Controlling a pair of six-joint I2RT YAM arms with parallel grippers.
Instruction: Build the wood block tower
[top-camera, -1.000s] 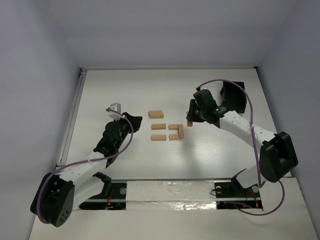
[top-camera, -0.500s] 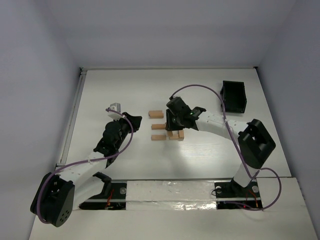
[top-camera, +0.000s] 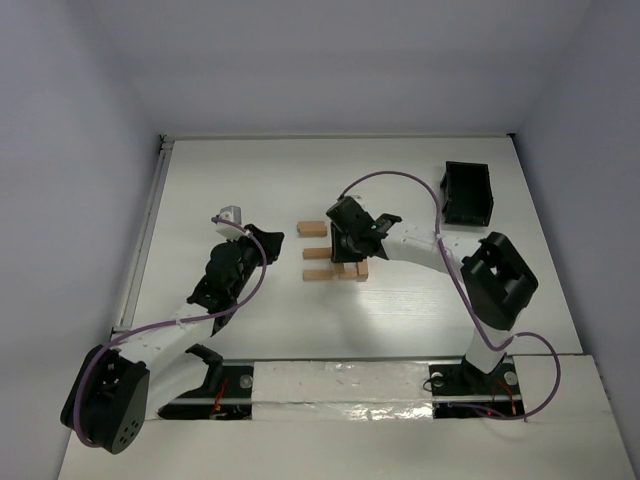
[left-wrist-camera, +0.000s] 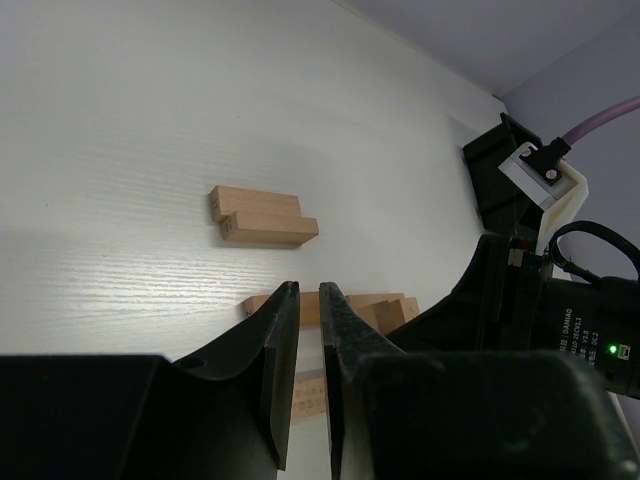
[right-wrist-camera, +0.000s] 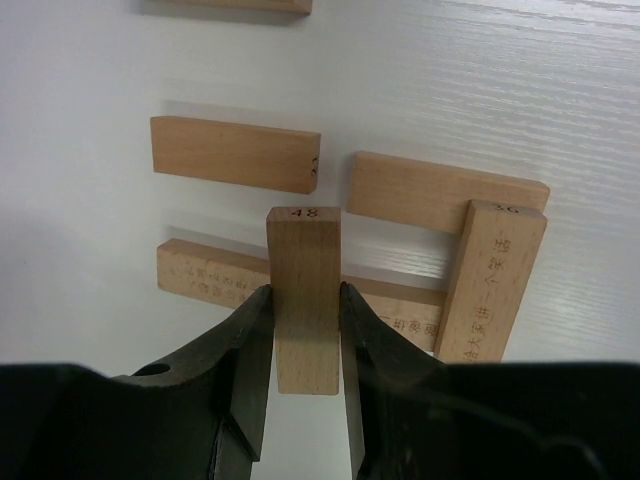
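Note:
I have the light-tan wood block for my right gripper to place. I will set it down across the middle of the parallel blocks (top-camera: 336, 267) (right-wrist-camera: 322, 235).
My right gripper (right-wrist-camera: 305, 300) is shut on a light-tan wood block (right-wrist-camera: 305, 290) marked 48 and holds it above the blocks on the table. Under it two blocks lie parallel (right-wrist-camera: 440, 190) (right-wrist-camera: 215, 280), with a third (right-wrist-camera: 495, 280) laid across their right ends. Another block (right-wrist-camera: 235, 153) lies beside them. From above, the right gripper (top-camera: 346, 250) covers part of this stack (top-camera: 357, 269). Loose blocks lie to the left (top-camera: 313, 229) (top-camera: 318, 275). My left gripper (top-camera: 268, 240) is shut and empty, left of the blocks; its wrist view shows its jaws (left-wrist-camera: 308, 300) nearly touching.
A small black plastic box (top-camera: 467, 193) stands at the back right, also seen in the left wrist view (left-wrist-camera: 495, 180). The right arm (left-wrist-camera: 540, 320) fills the right of that view. Two blocks (left-wrist-camera: 262, 215) lie side by side ahead of the left fingers.
The right arm has swung left from beside the black box, carrying the block, and now hovers over the partly stacked blocks. The left arm has not moved.

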